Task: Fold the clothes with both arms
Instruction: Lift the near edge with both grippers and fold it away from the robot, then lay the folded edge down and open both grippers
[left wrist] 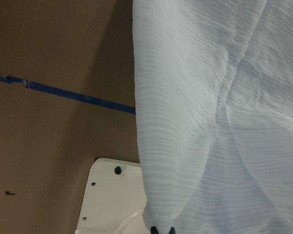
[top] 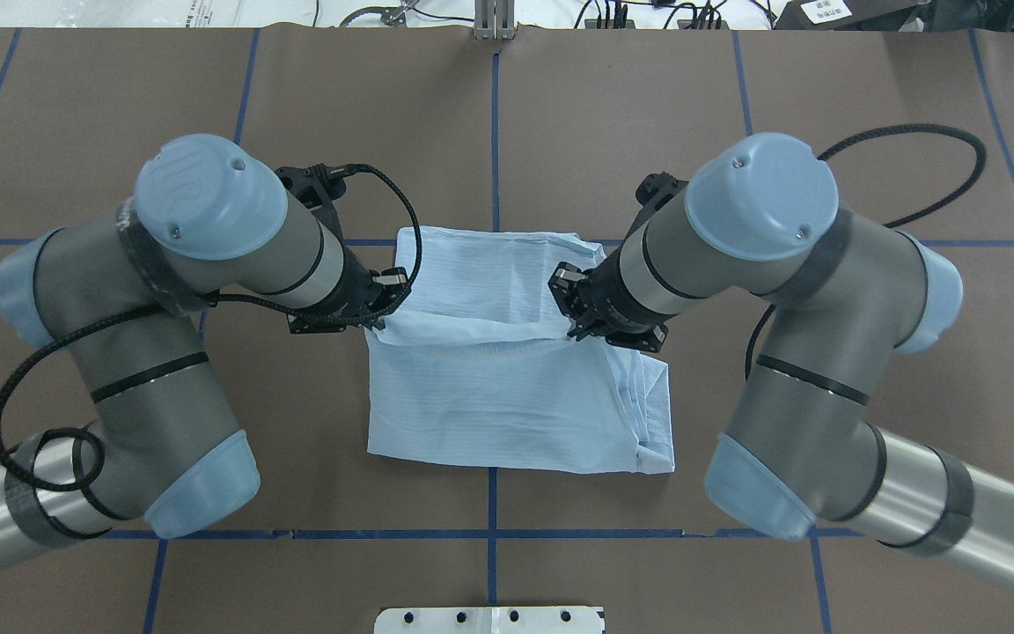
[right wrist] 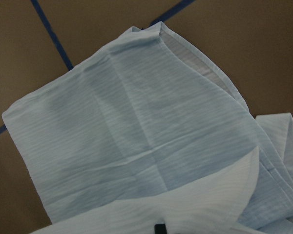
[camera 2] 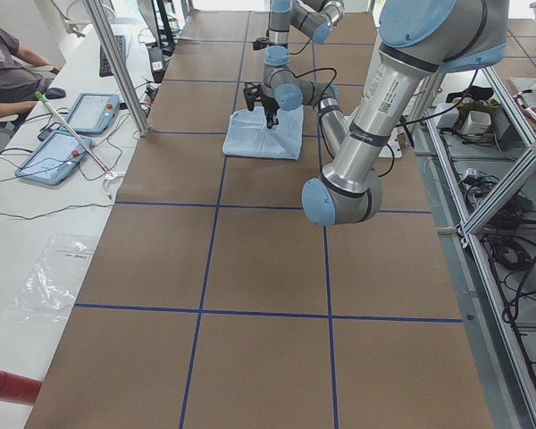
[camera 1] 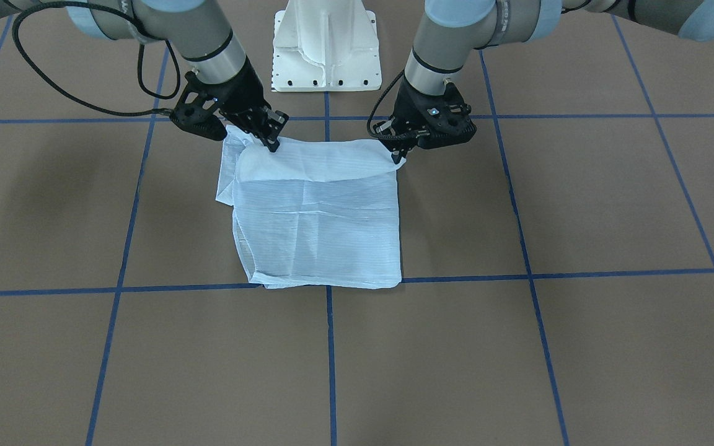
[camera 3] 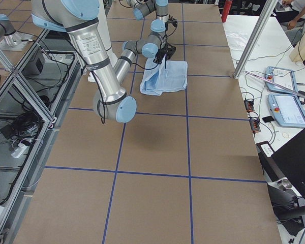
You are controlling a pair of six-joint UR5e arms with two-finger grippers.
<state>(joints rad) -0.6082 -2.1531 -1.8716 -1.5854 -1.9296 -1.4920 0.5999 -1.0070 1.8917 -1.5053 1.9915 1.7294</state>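
I should use my left gripper to lay its shirt corner, now slightly lifted, on top of the shirt's far corner (camera 1: 387, 263), beside the blue tape line, and let go of it there.
The clothes are one light-blue pinstriped shirt (camera 1: 317, 229), folded into a rough square on the brown table. It also shows from above as the shirt (top: 507, 414) and, small, in both side views. My left gripper (camera 1: 401, 156) (top: 381, 319) is shut on one corner of the shirt's top layer, at the edge held up over the shirt's middle. My right gripper (camera 1: 273, 147) (top: 579, 333) is shut on the other corner. The held edge is lifted slightly and sags between them. In the left wrist view cloth hangs from the fingertips (left wrist: 161, 230) (right wrist: 159, 228); the right wrist view looks down on the folded cloth on the table. The sleeves and collar are hidden inside the folds.
The white base pedestal (camera 1: 326, 46) stands just behind the shirt. Blue tape lines (camera 1: 329, 347) mark a grid on the table. In the exterior left view a side desk holds tablets (camera 2: 67, 134), and a seated person (camera 2: 4, 67) is beside it.
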